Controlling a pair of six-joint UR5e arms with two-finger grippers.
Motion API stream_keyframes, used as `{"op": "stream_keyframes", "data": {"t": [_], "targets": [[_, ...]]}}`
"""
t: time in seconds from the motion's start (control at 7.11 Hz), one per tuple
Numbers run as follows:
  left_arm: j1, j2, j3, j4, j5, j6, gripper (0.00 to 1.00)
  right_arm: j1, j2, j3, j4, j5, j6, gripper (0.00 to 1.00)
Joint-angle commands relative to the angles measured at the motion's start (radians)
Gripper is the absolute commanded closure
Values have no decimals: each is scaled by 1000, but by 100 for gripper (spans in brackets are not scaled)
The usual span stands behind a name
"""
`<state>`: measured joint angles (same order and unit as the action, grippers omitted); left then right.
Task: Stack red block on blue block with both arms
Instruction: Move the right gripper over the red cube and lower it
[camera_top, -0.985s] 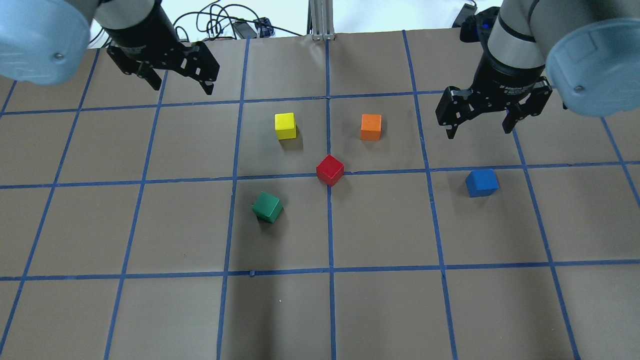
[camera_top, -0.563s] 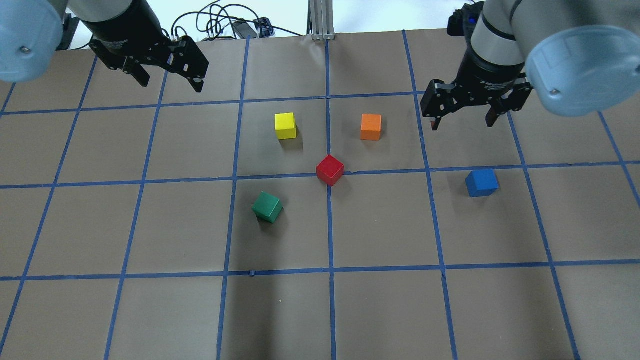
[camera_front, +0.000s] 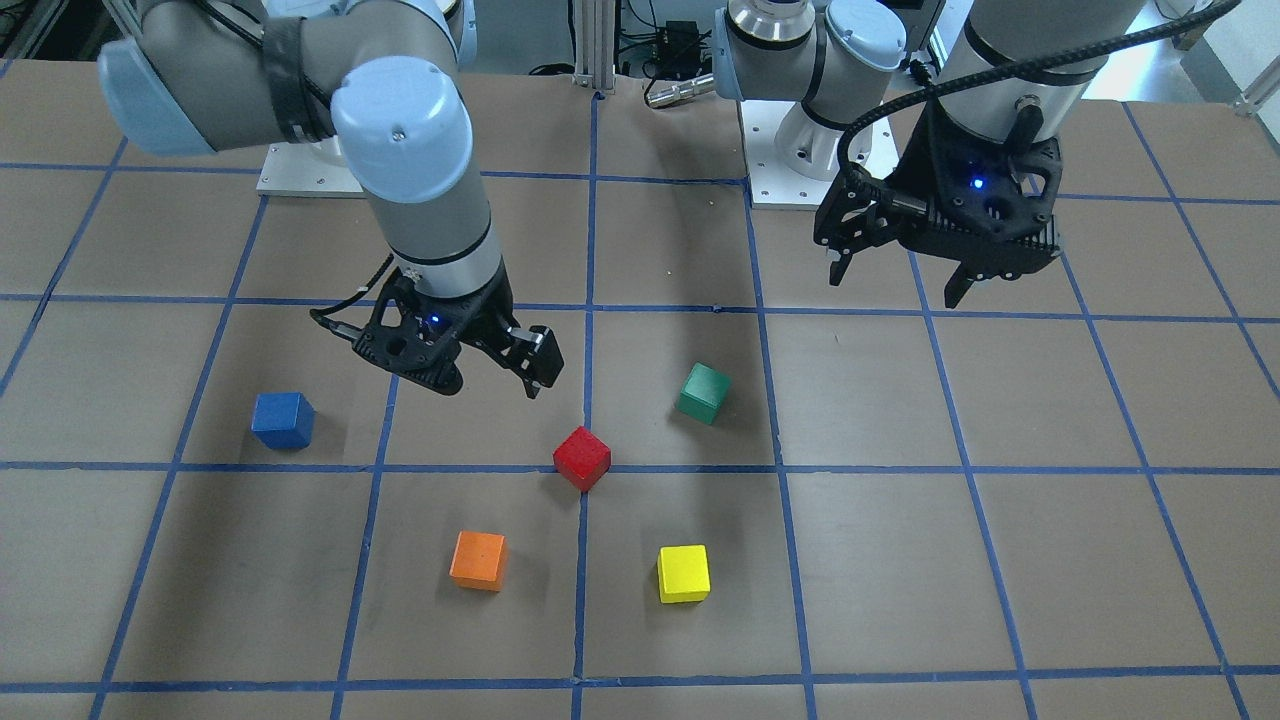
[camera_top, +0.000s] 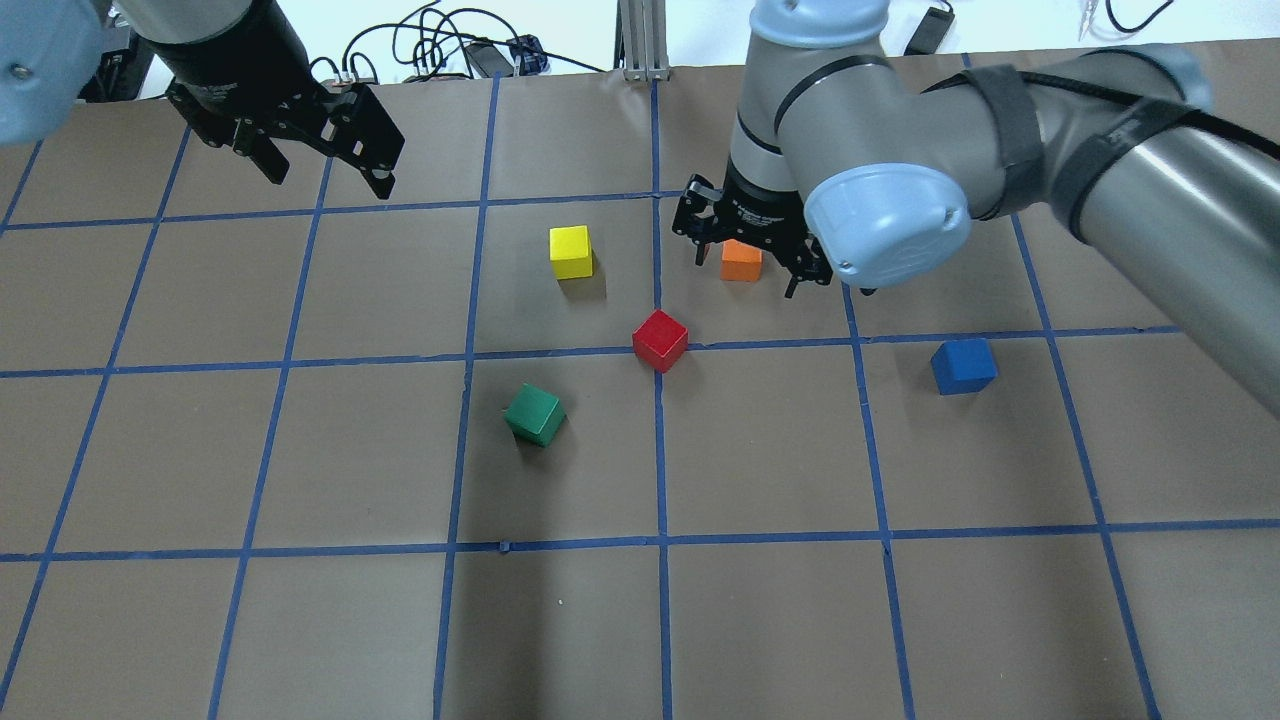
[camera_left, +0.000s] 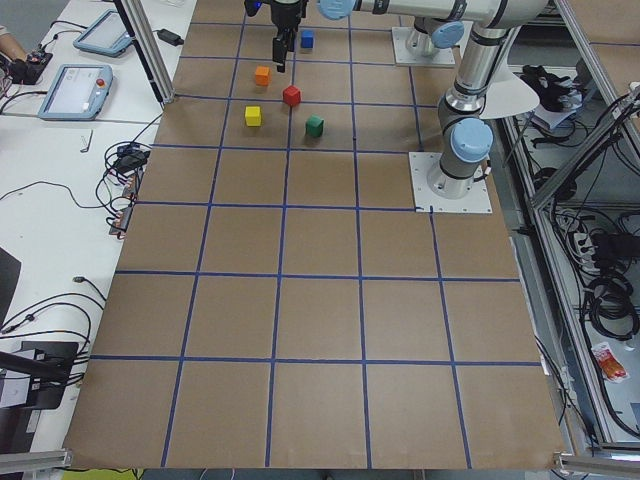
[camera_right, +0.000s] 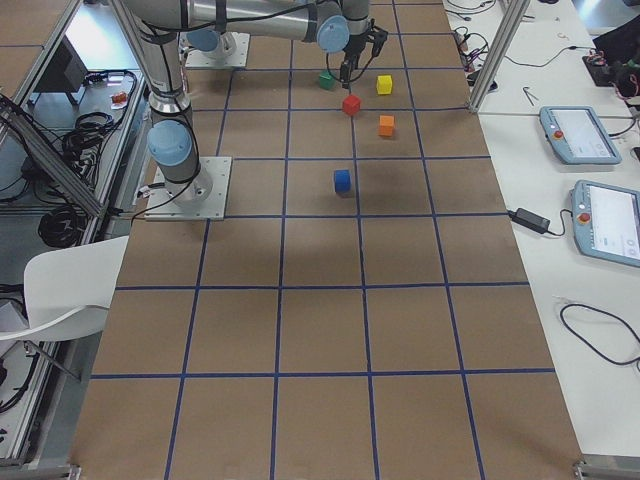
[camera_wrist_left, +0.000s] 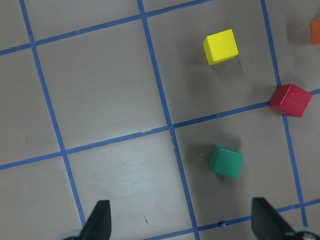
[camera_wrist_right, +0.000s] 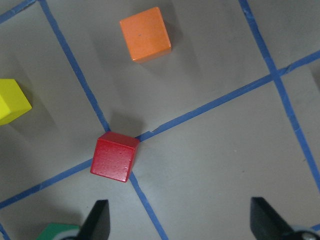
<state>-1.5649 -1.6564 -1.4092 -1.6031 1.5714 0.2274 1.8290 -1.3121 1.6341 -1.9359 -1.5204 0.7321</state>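
Next, I move my right gripper down to the red block on the blue tape crossing and close it on the block's opposite sides (camera_front: 582, 460) (camera_wrist_right: 115, 156).
The red block (camera_top: 660, 340) sits on a blue tape crossing at the table's middle; it also shows in the front view (camera_front: 582, 458) and the right wrist view (camera_wrist_right: 114, 156). The blue block (camera_top: 963, 365) stands alone about one grid square to its right, and on the left in the front view (camera_front: 282, 420). My right gripper (camera_top: 748, 272) is open and empty. It hovers above the table just beyond and right of the red block (camera_front: 490, 385). My left gripper (camera_top: 328, 180) is open and empty, high at the far left (camera_front: 895, 288).
An orange block (camera_top: 741, 264) lies partly under the right gripper in the overhead view. A yellow block (camera_top: 571, 251) and a green block (camera_top: 535, 414) stand left of the red one. Cables (camera_top: 440, 45) and a metal post (camera_top: 645, 40) lie at the far edge.
The right arm has swung left from above the blue block's square to over the orange block in the overhead view, still open. The left gripper has drifted slightly left and to the front.
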Motion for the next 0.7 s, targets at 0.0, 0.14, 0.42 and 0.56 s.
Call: {"op": "stream_keyframes", "data": {"t": [0.0, 0.14, 0.42, 0.56], "targets": [[-1, -9, 22, -35, 5, -2, 0, 48, 89, 0, -108, 0, 145, 0], [-3, -9, 24, -38, 6, -2, 0, 64, 121, 1, -126, 0, 168, 0], [-3, -8, 26, -35, 7, -2, 0, 67, 175, 0, -146, 2, 168, 0], [-3, -9, 26, -32, 4, -2, 0, 69, 197, -2, -187, 40, 170, 0]]}}
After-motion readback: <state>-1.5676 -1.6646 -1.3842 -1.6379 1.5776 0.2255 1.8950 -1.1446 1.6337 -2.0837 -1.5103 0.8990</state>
